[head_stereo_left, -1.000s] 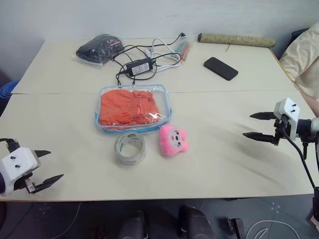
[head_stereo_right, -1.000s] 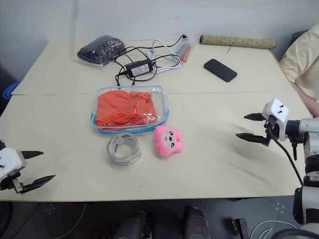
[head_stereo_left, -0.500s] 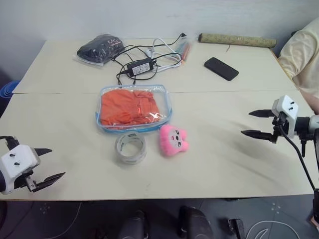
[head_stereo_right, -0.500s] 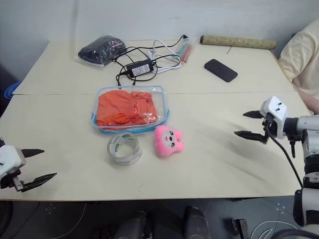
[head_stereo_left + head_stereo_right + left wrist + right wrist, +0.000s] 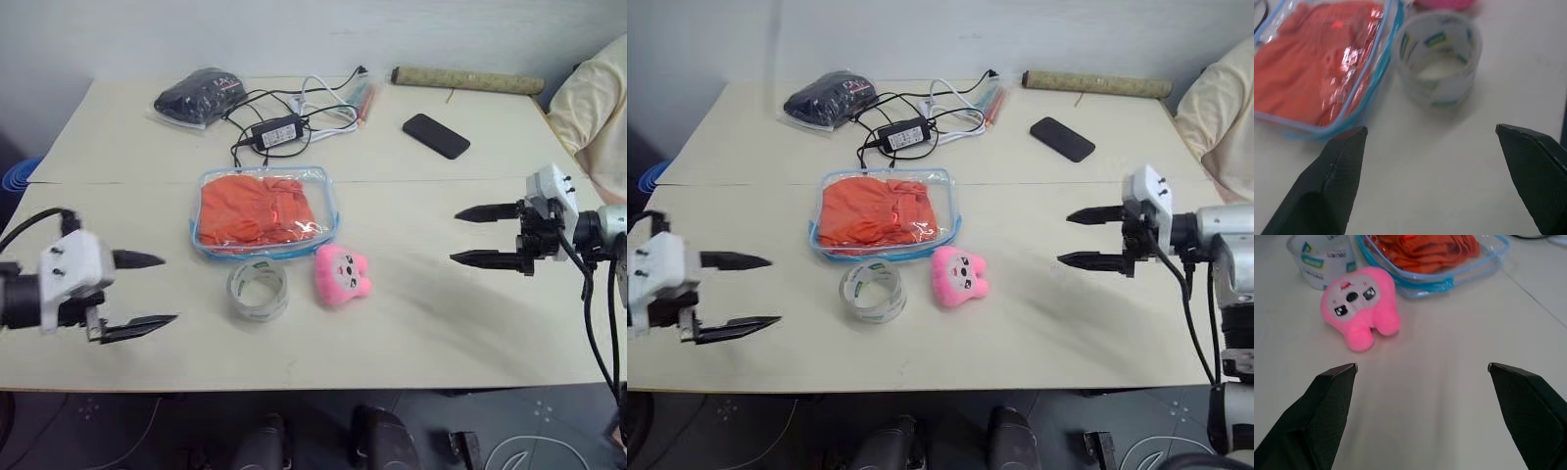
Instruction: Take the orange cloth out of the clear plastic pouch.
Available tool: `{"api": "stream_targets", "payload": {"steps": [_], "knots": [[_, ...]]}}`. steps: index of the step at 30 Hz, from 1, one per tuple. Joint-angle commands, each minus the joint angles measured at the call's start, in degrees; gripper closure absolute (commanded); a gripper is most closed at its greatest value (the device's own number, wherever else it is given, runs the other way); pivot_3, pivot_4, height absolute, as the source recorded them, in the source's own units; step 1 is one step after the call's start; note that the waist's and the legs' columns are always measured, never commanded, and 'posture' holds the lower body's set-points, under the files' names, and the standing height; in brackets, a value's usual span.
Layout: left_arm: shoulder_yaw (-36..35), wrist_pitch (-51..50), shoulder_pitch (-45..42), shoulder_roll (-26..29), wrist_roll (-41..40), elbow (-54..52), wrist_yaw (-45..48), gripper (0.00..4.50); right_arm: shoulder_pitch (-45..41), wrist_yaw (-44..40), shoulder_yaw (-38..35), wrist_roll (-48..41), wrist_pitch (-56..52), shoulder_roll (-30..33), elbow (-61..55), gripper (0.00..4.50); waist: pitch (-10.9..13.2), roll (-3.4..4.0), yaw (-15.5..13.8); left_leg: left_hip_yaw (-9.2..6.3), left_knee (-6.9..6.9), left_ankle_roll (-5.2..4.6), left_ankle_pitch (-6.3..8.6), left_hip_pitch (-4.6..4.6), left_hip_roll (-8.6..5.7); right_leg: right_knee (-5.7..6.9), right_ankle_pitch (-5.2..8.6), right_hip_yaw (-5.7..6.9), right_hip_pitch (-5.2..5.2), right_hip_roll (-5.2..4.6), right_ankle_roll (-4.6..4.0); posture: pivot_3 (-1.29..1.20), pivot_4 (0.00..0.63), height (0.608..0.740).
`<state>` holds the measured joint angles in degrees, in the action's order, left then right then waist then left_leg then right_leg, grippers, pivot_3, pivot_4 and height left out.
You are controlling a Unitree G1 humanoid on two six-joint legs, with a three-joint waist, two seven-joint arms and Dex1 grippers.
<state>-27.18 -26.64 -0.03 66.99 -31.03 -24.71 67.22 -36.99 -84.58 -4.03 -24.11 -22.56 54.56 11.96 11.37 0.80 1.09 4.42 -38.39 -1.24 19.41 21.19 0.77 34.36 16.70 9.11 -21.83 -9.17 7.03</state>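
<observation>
My left gripper should next move to the tape roll's near side (image 5: 247, 307) (image 5: 1470, 64), which faces the table's front edge, and close there with one finger inside the ring.
The clear plastic pouch (image 5: 265, 212) with light blue edging lies flat at the table's middle, and the orange cloth (image 5: 250, 211) sits wrinkled inside it. My left gripper (image 5: 147, 291) hovers open over the table's near left, its tips pointing toward the tape roll and pouch. My right gripper (image 5: 468, 235) hovers open at the right, pointing left toward the pink toy. In the left wrist view the pouch (image 5: 1376, 73) and cloth (image 5: 1312, 73) lie beyond the wide-apart fingers. Beyond the right gripper's spread fingers, the right wrist view has the pouch (image 5: 1449, 281) behind the toy.
A tape roll (image 5: 257, 291) and a pink plush toy (image 5: 341, 275) lie just in front of the pouch. Farther back are a bag of black stuff (image 5: 198, 95), a charger with cables (image 5: 279, 129), a black phone (image 5: 435, 135) and a rolled mat (image 5: 466, 79). A person's sleeve (image 5: 600, 108) shows at the right edge.
Both grippers have risen and swung inward toward the table's middle, the left moving right, the right moving left. Both stay open. The pouch and the other things have not moved.
</observation>
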Motion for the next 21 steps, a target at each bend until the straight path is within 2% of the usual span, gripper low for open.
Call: {"api": "stream_targets", "payload": {"steps": [1, 5, 10, 16, 19, 21], "knots": [[10.67, -0.18, -8.66, 1.8, -0.77, -3.75, 1.32, 0.11, -0.55, -0.22, -0.25, -3.97, -3.35, 0.11, -9.86, 0.0, 0.0, 0.0, -0.31, 0.01, -0.03, 0.0, 0.0, 0.03, -0.02, 0.06, 0.0, -0.04, -0.07, 0.0, 0.0, 0.0, 0.15, 0.74], [28.75, 6.67, -22.52, -1.95, 8.44, -0.94, 6.56, 0.11, -1.13, -0.76, 1.91, -6.95, -5.55, -1.18, -18.35, 0.0, 0.0, 0.0, -1.09, 0.2, -0.25, 0.05, 0.02, 0.15, -0.09, 0.27, 0.0, -0.2, -0.25, 0.17, 0.0, 0.0, 0.15, 0.74], [41.17, 19.53, -30.49, -7.47, 21.57, 9.22, 10.21, 0.11, -1.26, 1.09, 2.08, -9.6, -7.03, -2.78, -22.64, 0.0, -0.04, -0.12, -1.24, 0.79, -0.7, 0.2, 0.12, 0.45, 0.06, 0.54, 0.01, -0.42, -0.59, 0.56, -0.05, 0.0, 0.15, 0.74], [45.89, 25.25, -34.91, -13.74, 27.45, 17.33, 10.44, 0.11, 0.56, 2.55, 1.44, -10.26, -6.29, -2.64, -25.27, 0.0, -0.01, -0.21, -1.29, 0.91, -0.74, 0.16, 0.14, 0.5, 0.07, 0.58, 0.01, -0.55, -0.71, 0.57, -0.05, 0.0, 0.15, 0.74], [46.19, 24.38, -35.28, -16.12, 26.44, 17.95, 11.33, 0.66, 2.22, 2.61, 0.3, -10.84, -5.94, -1.92, -25.94, 0.0, 0.0, -0.26, -1.4, 0.9, -0.78, 0.15, 0.15, 0.51, 0.07, 0.61, 0.01, -0.55, -0.72, 0.56, -0.05, 0.0, 0.15, 0.74], [46.07, 23.96, -34.92, -16.57, 26.02, 17.56, 12.24, 1.25, 3.27, 2.39, -0.29, -10.88, -5.24, -1.52, -25.96, 0.0, 0.0, -0.27, -1.4, 0.9, -0.81, 0.15, 0.15, 0.51, 0.08, 0.62, 0.01, -0.56, -0.72, 0.55, -0.05, 0.0, 0.15, 0.74]]}}
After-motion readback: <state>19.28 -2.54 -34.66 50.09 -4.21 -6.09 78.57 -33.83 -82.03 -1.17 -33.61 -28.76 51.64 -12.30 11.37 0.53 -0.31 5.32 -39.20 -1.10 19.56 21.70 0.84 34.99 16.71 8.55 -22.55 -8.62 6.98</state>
